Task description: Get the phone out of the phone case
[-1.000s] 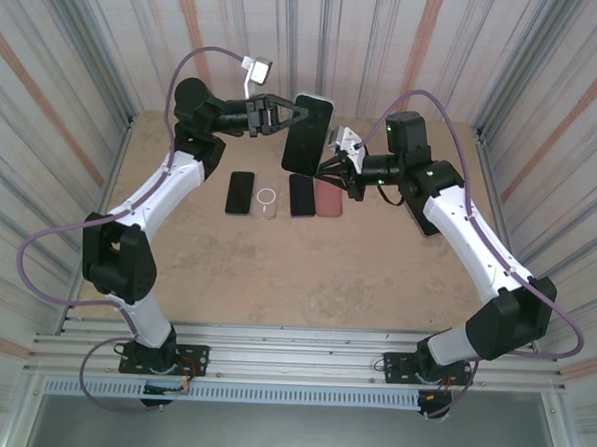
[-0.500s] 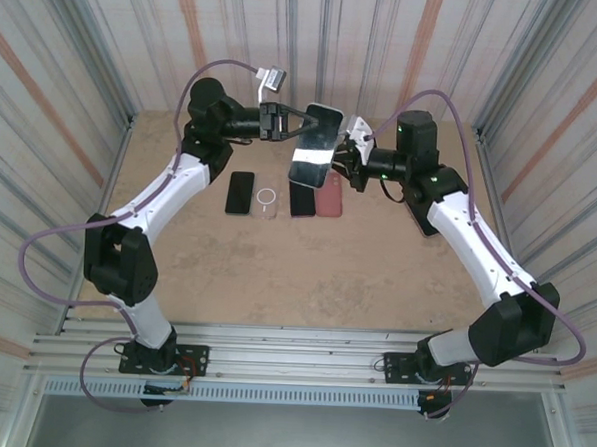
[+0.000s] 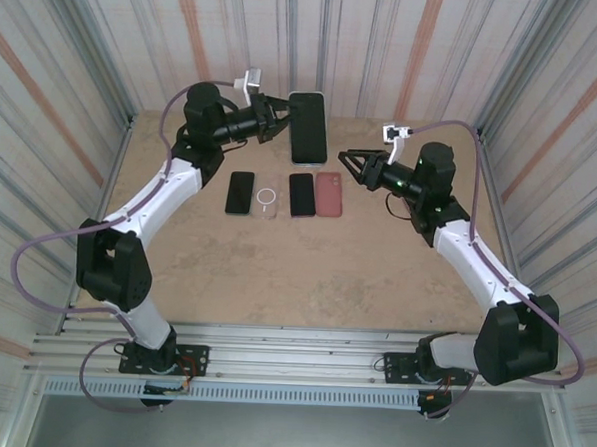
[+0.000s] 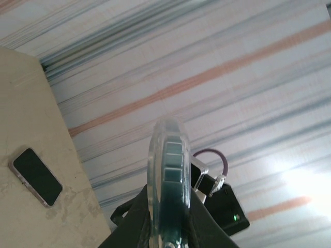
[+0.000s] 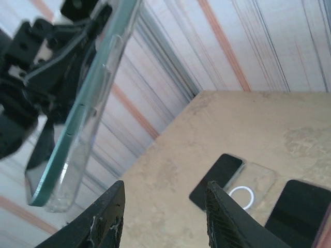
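The robot's left gripper clamps the phone and clear case together while their lower corner gapes, so the right gripper needs to first pinch the case's loose edge (image 5: 78, 168).
The phone in its clear phone case (image 3: 309, 127) is held up in the air at the back of the table, with my left gripper (image 3: 283, 122) shut on it. In the left wrist view the cased phone (image 4: 168, 181) stands edge-on between the black fingers (image 4: 132, 219). The right wrist view has the teal-edged phone in the clear case (image 5: 83, 113) at upper left. My right gripper (image 3: 348, 166) hangs open to the right of the phone, apart from it, with nothing between its fingers (image 5: 106, 219).
A row lies on the table below: a black phone (image 3: 240, 192), a clear case with a white ring (image 3: 268, 199), another black phone (image 3: 301, 195) and a pink case (image 3: 328, 194). Striped walls close in the back and sides.
My right gripper has let go of the phone, opened and drawn back to the right. The left gripper has kept the cased phone and turned it more upright.
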